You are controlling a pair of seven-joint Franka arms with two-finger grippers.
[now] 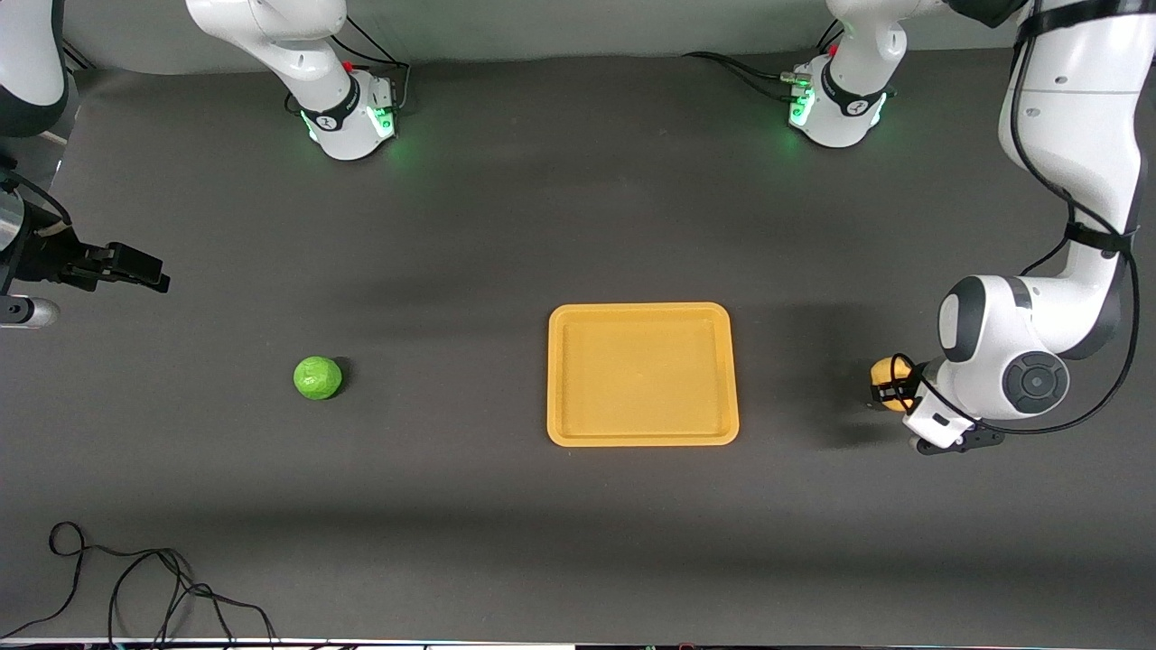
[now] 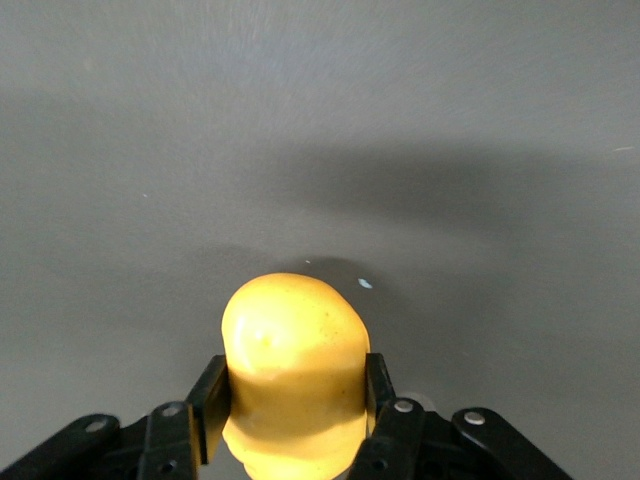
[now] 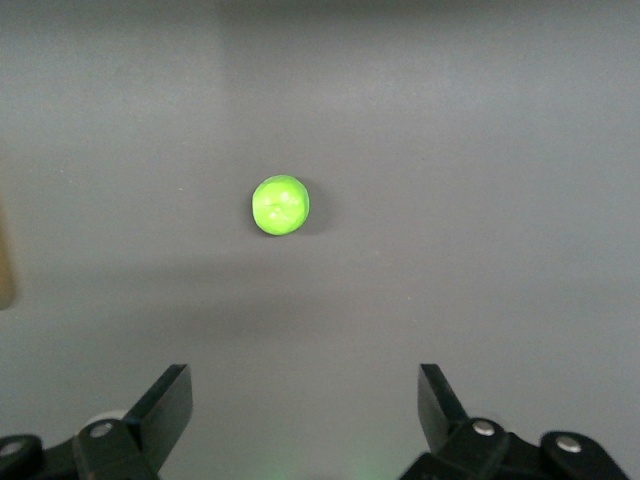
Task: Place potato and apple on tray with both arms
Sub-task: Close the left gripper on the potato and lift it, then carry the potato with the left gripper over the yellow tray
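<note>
My left gripper is going to release the yellow potato in the tray [image 1: 704, 357] by the edge farthest from the apple.
The yellow potato [image 1: 883, 371] sits between the fingers of my left gripper [image 1: 890, 390], low at the left arm's end of the table, beside the tray. In the left wrist view both pads press its sides, so the left gripper [image 2: 292, 378] is shut on the potato [image 2: 290, 325]. The green apple [image 1: 318, 377] lies on the mat toward the right arm's end. My right gripper [image 1: 135, 269] is open and empty, up in the air at that end. In the right wrist view the apple [image 3: 280, 205] lies ahead of the open right gripper [image 3: 305, 388]. The orange-yellow tray [image 1: 642, 311] lies empty between the apple and the potato.
A black cable [image 1: 135, 587] lies loose on the mat at the edge nearest the front camera, at the right arm's end. The two arm bases [image 1: 352, 117] [image 1: 835, 108] stand along the edge farthest from the front camera.
</note>
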